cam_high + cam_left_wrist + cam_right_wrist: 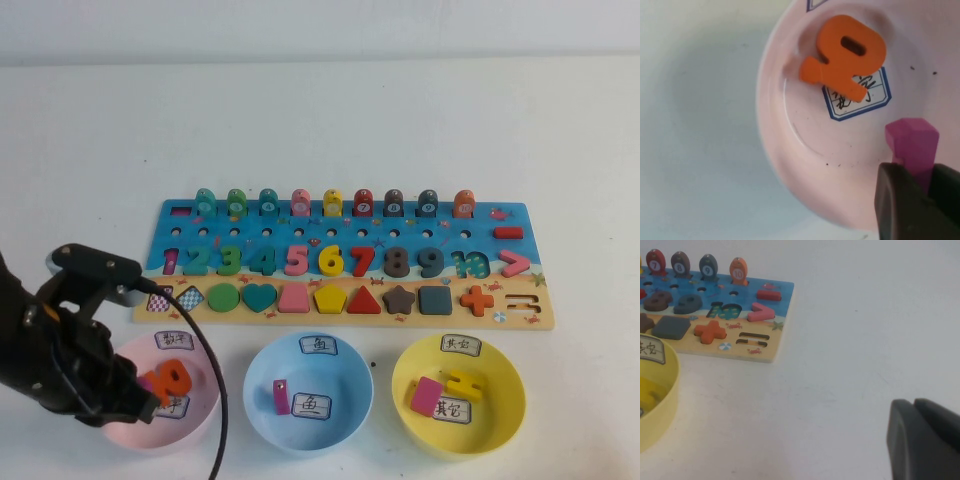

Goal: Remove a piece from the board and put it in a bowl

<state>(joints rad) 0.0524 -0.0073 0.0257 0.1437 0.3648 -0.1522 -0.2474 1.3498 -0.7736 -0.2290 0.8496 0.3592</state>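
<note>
My left gripper needs to release the magenta-pink piece in the pink bowl, between the rim of the bowl and the white label (127, 415) (805, 111).
My left gripper (920, 175) is shut on the magenta-pink piece (912, 142), a narrow stick that juts out from between its fingers. It holds the piece above the inside of the pale pink bowl (770, 125), near the rim. In the high view the left gripper (148, 398) hangs over the near left side of that bowl (200, 415), in front of the left end of the board (340, 225). My right gripper (927, 410) is shut and empty over bare table, right of the board (765, 347); it is out of the high view.
An orange "10" (845, 55) lies in the pink bowl on a white label. The blue bowl (345, 405) and the yellow bowl (500, 405) stand to the right, each with pieces inside. A black cable (215, 380) hangs across the pink bowl.
</note>
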